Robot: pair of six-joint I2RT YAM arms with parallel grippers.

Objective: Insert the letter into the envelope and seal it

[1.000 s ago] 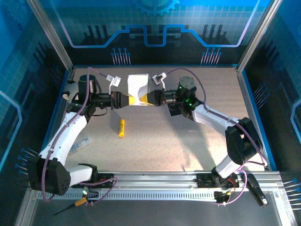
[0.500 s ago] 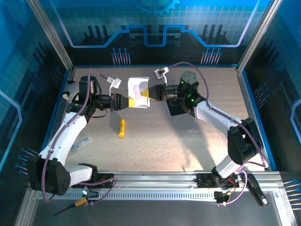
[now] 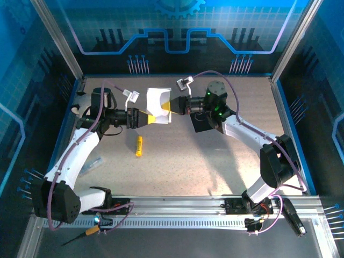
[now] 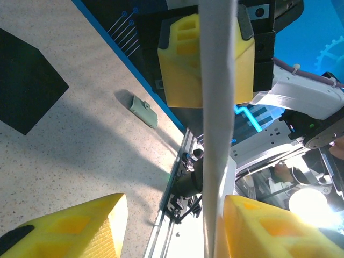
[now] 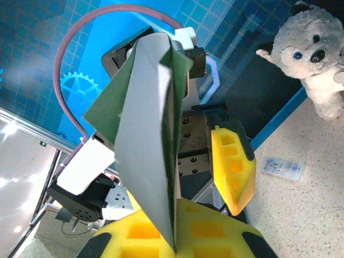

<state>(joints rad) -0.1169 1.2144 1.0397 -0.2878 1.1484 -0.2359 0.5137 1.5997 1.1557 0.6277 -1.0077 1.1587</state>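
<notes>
I will hold the letter's opposite edge with my left gripper while my right gripper takes the letter's near corner (image 3: 169, 121), as my right gripper now pinches the letter midway along its side.
The letter (image 3: 157, 102), white with a green printed side, hangs folded in mid-air between the two arms. My right gripper (image 3: 171, 106) is shut on its edge; in the right wrist view the folded letter (image 5: 145, 145) rises out of the closed yellow pads (image 5: 226, 236). My left gripper (image 3: 150, 116) is open, and in its wrist view the letter's edge (image 4: 217, 134) runs beside its right finger (image 4: 269, 228), with a wide gap to the other finger. The black envelope (image 3: 203, 123) lies flat on the table under the right arm, also seen as a black envelope (image 4: 24, 80) in the left wrist view.
A yellow stick (image 3: 138, 145) lies on the table in front of the left gripper. A small clear packet (image 3: 94, 161) sits near the left arm. A plush bear (image 5: 316, 59) sits on the table, inside its blue edge.
The left gripper has opened and let go of the letter, staying almost where it was. The right gripper had carried the letter a little toward the back and keeps holding it.
</notes>
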